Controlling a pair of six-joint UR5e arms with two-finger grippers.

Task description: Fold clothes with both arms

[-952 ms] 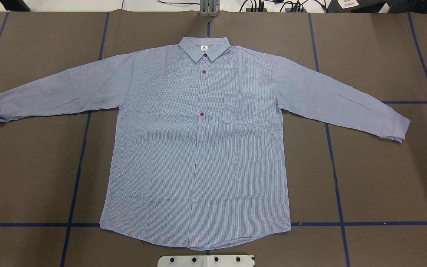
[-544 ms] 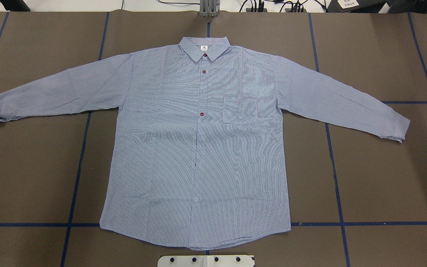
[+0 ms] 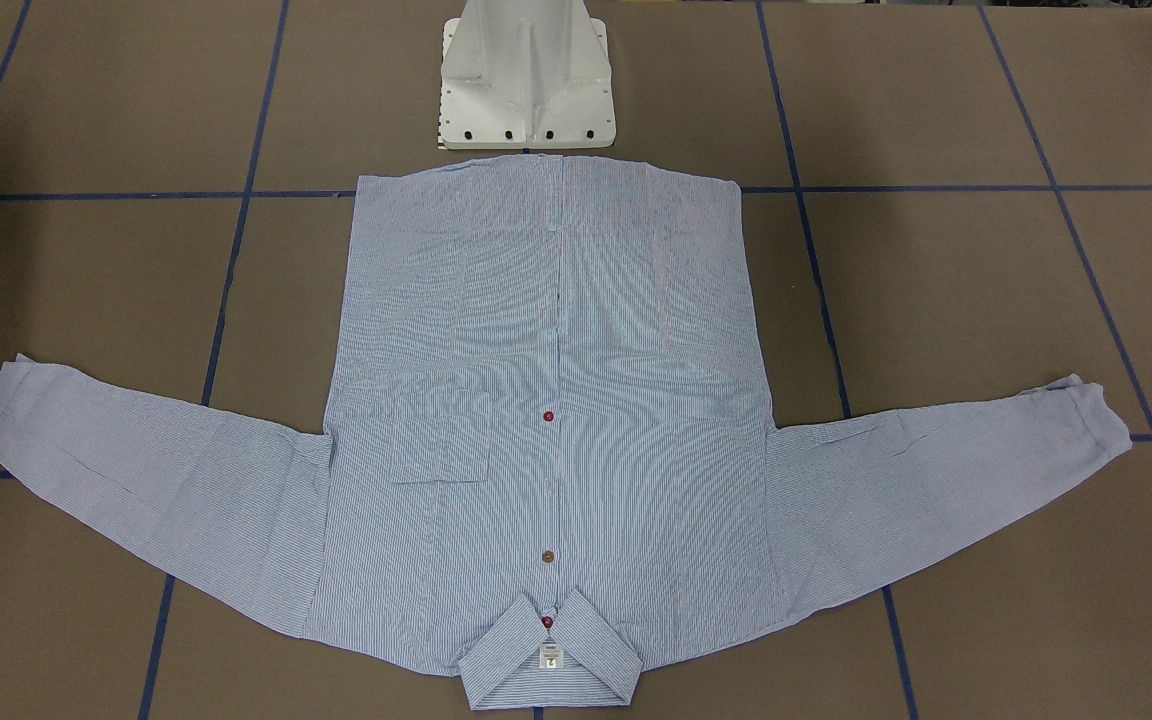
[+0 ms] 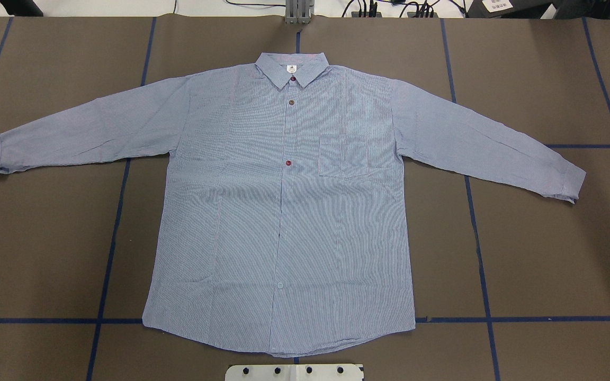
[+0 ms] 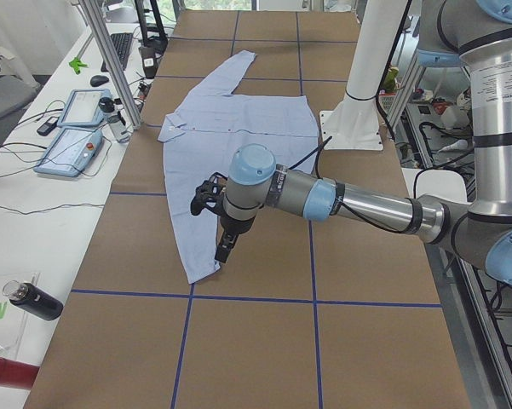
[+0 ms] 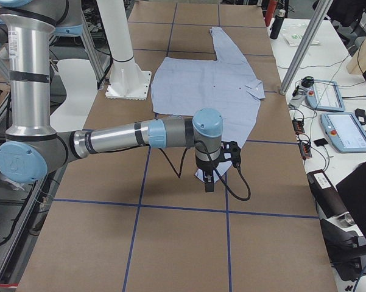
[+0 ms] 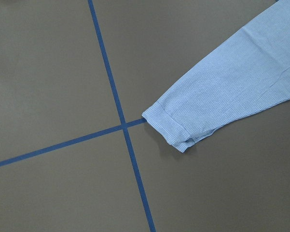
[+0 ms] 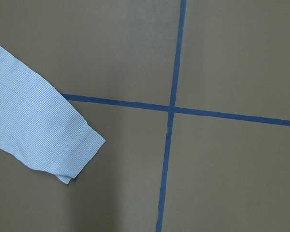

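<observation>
I need to close my right gripper on the hem-side corner (image 3: 21, 364) (image 8: 66, 179) of the pocket-side cuff of the light blue striped shirt.
The light blue striped shirt (image 4: 284, 211) lies flat and face up on the brown table, buttoned, both sleeves spread out, collar at the far side. It also shows in the front view (image 3: 546, 400). In the left side view my left gripper (image 5: 224, 251) hangs high over the table, well away from the near sleeve's cuff (image 7: 178, 130). In the right side view my right gripper (image 6: 208, 182) hangs high over the table, well away from the other cuff (image 8: 77, 154). I cannot tell whether either gripper is open or shut. No fingers show in the wrist views, and the overhead and front views show neither arm.
The white pedestal base (image 3: 526, 80) stands right at the shirt's hem. Blue tape lines (image 4: 477, 238) grid the table. Teach pendants (image 5: 72, 141) and cables lie along the far edge by metal posts (image 5: 111, 68). A dark bottle (image 5: 34, 302) lies off the table's corner.
</observation>
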